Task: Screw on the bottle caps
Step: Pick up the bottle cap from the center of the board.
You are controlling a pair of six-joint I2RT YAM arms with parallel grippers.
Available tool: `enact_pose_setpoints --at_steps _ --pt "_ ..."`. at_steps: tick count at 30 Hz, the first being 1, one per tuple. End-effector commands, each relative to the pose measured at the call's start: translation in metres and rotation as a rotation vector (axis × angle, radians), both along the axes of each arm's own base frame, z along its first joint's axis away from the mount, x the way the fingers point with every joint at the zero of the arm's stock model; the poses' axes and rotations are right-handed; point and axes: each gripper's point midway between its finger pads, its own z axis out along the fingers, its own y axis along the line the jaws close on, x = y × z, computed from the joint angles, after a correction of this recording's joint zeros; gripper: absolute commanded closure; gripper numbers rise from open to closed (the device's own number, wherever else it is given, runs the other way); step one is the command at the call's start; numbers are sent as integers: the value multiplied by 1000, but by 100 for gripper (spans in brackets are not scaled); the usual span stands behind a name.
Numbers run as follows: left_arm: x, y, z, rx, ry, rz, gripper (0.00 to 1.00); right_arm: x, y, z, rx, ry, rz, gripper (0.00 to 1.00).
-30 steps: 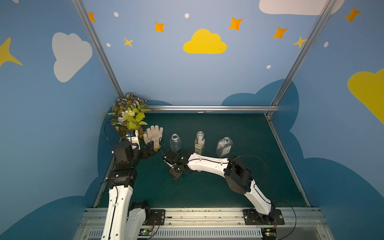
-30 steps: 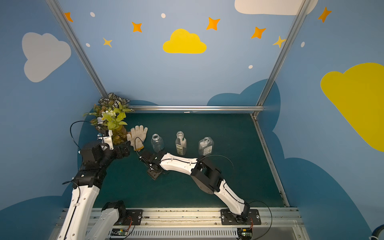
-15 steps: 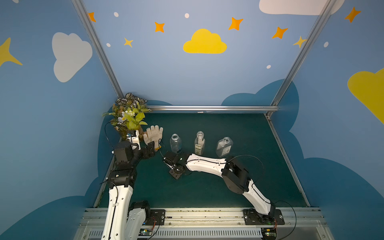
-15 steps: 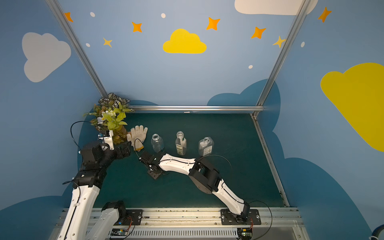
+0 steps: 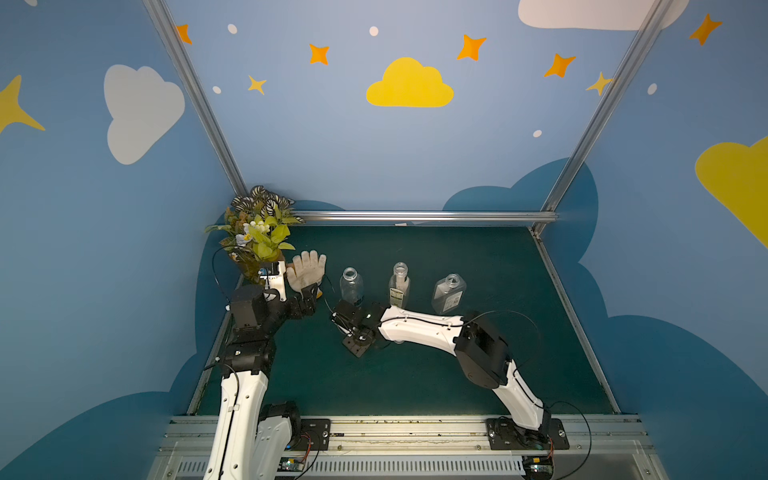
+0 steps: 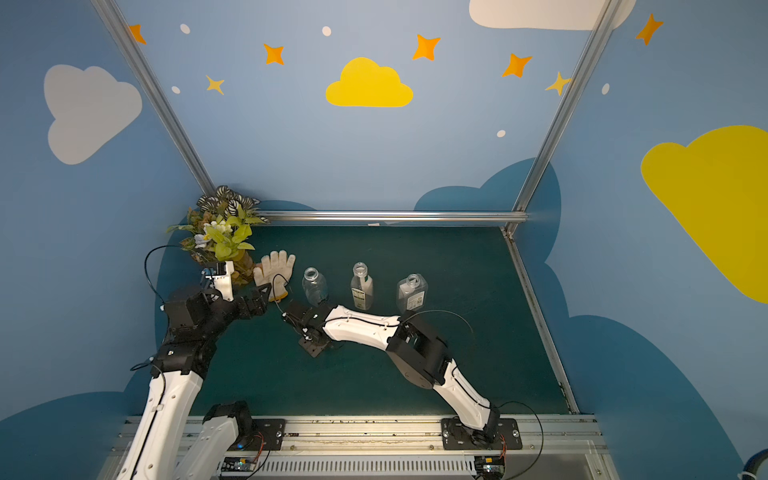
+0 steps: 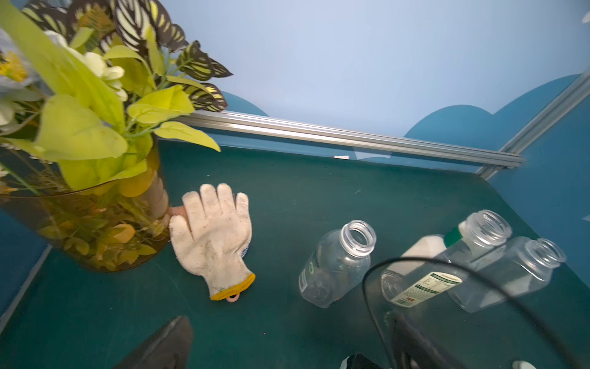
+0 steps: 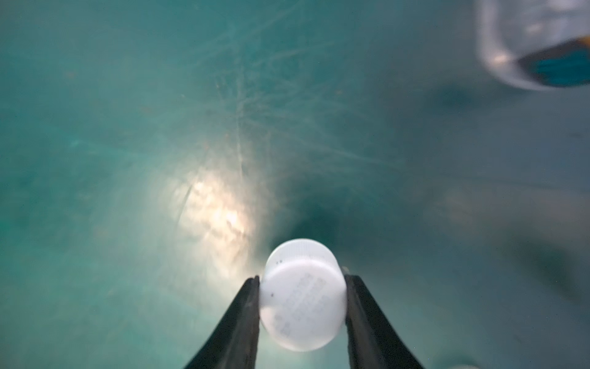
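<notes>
Next, I will move my left gripper to the neck (image 5: 351,284) (image 7: 343,258) of the round plain bottle and close it there, just below the bottle's opening.
Three clear uncapped bottles stand in a row on the green mat: a round plain one (image 5: 351,286) (image 6: 313,286) (image 7: 338,265), a slim labelled one (image 5: 399,286) (image 6: 360,286) and a flat-sided one (image 5: 448,293) (image 6: 411,292). Just in front of the round bottle, my right gripper (image 5: 347,326) (image 8: 301,281) points down at the mat. It is shut on a white bottle cap (image 8: 303,297), one finger on each side. My left gripper (image 5: 309,301) (image 7: 289,319) hovers open and empty near the glove.
A white work glove (image 5: 307,270) (image 7: 214,236) lies left of the bottles. Beside it, in the back left corner, stands a vase of leafy plants (image 5: 257,237) (image 7: 79,191). Aluminium rails (image 5: 415,216) edge the mat.
My right gripper's jaws have closed in onto the cap, and its wrist has shifted slightly left and down. The left arm has moved slightly right; the bottles have not moved.
</notes>
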Motion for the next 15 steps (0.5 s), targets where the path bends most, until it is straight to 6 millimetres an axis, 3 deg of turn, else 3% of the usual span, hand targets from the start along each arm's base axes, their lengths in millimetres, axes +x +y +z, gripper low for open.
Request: enact_pose_setpoints --at_steps 1,8,15 --pt "0 -23 22 -46 -130 -136 0 11 -18 72 100 -71 -33 67" --pt "-6 -59 24 -89 -304 -357 2 6 -72 128 145 -129 -73 67" --pt "-4 -108 -2 62 -288 -473 0 -6 -119 148 174 -145 -113 66"
